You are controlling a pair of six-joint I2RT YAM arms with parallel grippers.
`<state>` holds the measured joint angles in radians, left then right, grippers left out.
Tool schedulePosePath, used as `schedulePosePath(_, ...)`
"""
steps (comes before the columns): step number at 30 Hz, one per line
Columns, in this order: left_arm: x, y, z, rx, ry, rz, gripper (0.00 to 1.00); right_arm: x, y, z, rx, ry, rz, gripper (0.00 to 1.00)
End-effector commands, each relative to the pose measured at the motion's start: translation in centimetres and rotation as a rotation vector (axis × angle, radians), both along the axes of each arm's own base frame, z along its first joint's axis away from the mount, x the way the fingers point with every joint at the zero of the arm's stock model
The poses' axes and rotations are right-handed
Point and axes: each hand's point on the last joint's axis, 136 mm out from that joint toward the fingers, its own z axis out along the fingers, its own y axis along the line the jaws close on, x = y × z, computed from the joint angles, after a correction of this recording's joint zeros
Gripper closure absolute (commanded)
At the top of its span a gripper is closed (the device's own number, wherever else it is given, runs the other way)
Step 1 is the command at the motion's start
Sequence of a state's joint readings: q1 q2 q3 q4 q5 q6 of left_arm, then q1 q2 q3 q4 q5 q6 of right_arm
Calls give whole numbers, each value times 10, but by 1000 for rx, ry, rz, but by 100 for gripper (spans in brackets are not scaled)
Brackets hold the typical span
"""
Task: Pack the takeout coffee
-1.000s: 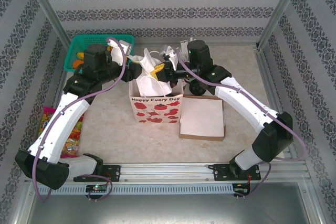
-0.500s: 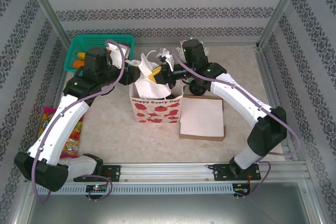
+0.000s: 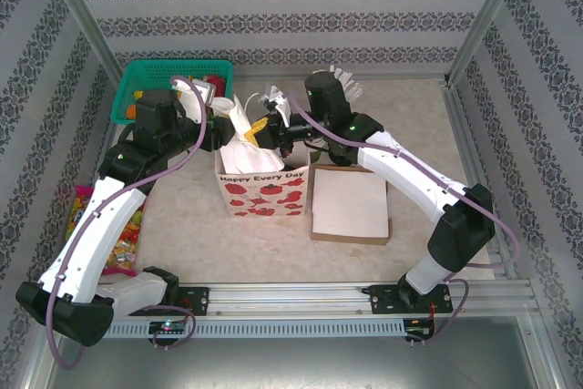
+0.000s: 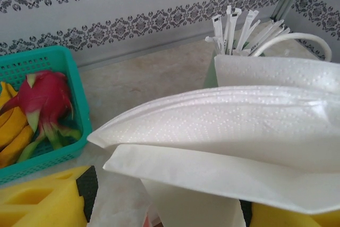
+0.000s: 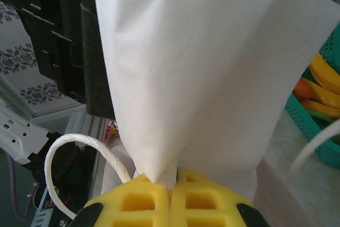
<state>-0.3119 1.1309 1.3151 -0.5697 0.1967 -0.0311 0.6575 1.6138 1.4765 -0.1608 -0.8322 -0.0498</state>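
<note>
The white napkins stick up above the bag's opening, my right gripper on a corner, so it should regrip their folded layers (image 3: 248,154) and tuck them inside.
A white paper bag (image 3: 260,190) printed with red strawberries stands mid-table, its mouth stuffed with white napkins (image 4: 239,120). My right gripper (image 3: 262,129) sits at the bag's mouth. In the right wrist view its yellow pads (image 5: 172,182) are shut on a white paper sheet (image 5: 202,78), beside the bag's rope handle (image 5: 74,144). My left gripper (image 3: 221,120) is on the bag's far left side, its pads (image 4: 167,206) wide apart with the white paper between them. The takeout coffee is hidden.
A teal basket (image 3: 146,79) of fruit, with a dragon fruit (image 4: 45,97) inside, stands back left. A green cup of white-wrapped sticks (image 4: 234,25) is behind the bag. A flat cardboard box (image 3: 351,202) lies right of the bag, and a snack packet (image 3: 123,234) lies at the left edge.
The bag has slid left and tilted. Both grippers have moved left with it, and the left jaws have spread a little wider.
</note>
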Motion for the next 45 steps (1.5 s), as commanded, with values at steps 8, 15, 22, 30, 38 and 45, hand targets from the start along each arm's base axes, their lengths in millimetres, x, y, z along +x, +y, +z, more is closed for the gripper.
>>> schedulePosePath(8,0,21,-14,21,37,114,27,11,-2,-42,-59,16,-62,99)
schedulePosePath(15,-2,14,-39,26,110,80,30,2,-4,-40,-54,8,-13,89)
schedulePosePath(22,0,5,-43,0,97,37,56,9,7,-27,-37,-12,11,61)
schedulePosePath(30,-1,-9,-42,-33,85,-40,69,37,17,-19,-55,-59,-108,51)
schedulePosePath(38,-2,-11,-38,-41,76,-53,69,10,18,1,-7,-79,-15,33)
schedulePosePath(45,-1,-6,-38,-34,69,-28,69,30,20,-3,-42,-77,-128,73)
